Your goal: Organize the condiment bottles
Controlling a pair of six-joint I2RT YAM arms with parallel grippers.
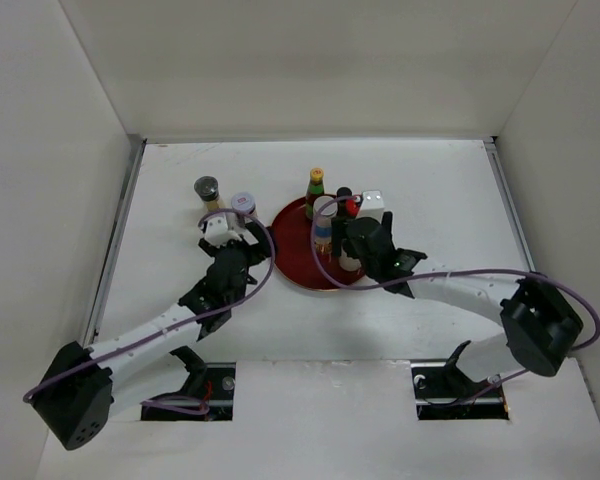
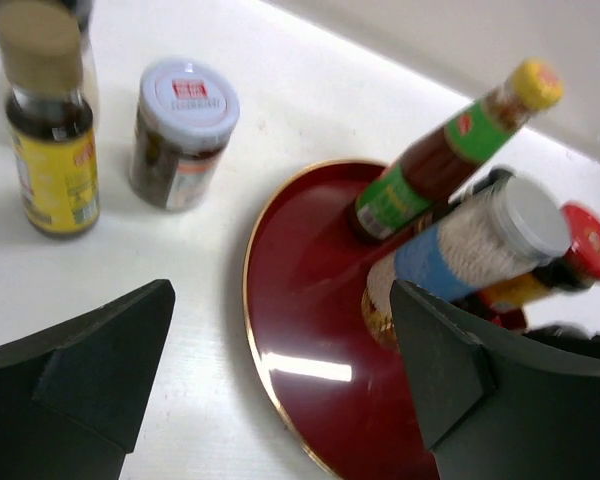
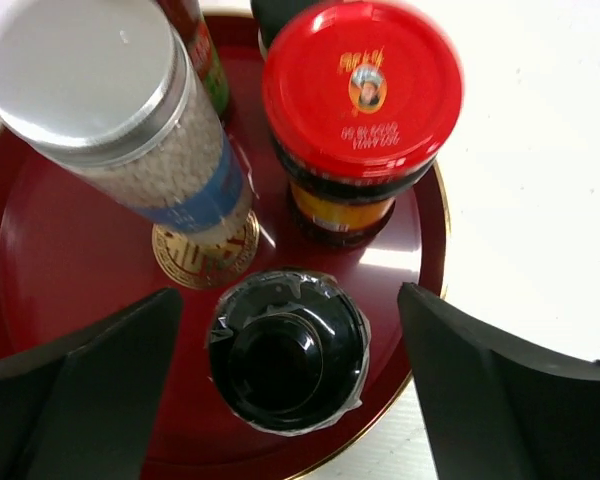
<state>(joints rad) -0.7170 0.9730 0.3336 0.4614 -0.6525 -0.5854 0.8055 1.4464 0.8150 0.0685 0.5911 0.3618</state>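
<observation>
The robot's left gripper will next move to the yellow-labelled bottle beside the white-capped jar and close on the bottle's tan cap (image 1: 203, 221) (image 2: 38, 48).
On the dark red round tray (image 3: 50, 260) stand several condiment bottles. A black-capped one (image 3: 285, 350) sits between the fingers of my right gripper (image 3: 290, 315), which is open and clear of it on both sides. Behind it are a red-capped jar (image 3: 365, 90) and a silver-capped bottle (image 3: 110, 110) with a blue label. A brown bottle with a yellow cap (image 2: 450, 150) stands at the tray's back. My left gripper (image 2: 280, 340) is open and empty over the tray's left rim (image 2: 248, 300). Off the tray to the left stand a white-capped jar (image 2: 180, 130) and a yellow-labelled bottle (image 2: 48, 130).
The white camera mount on my right wrist is above the tray's right side. White walls close the table on the left, back and right. The two arms reach in towards the tray (image 1: 295, 245) from either side, with their grippers close together.
</observation>
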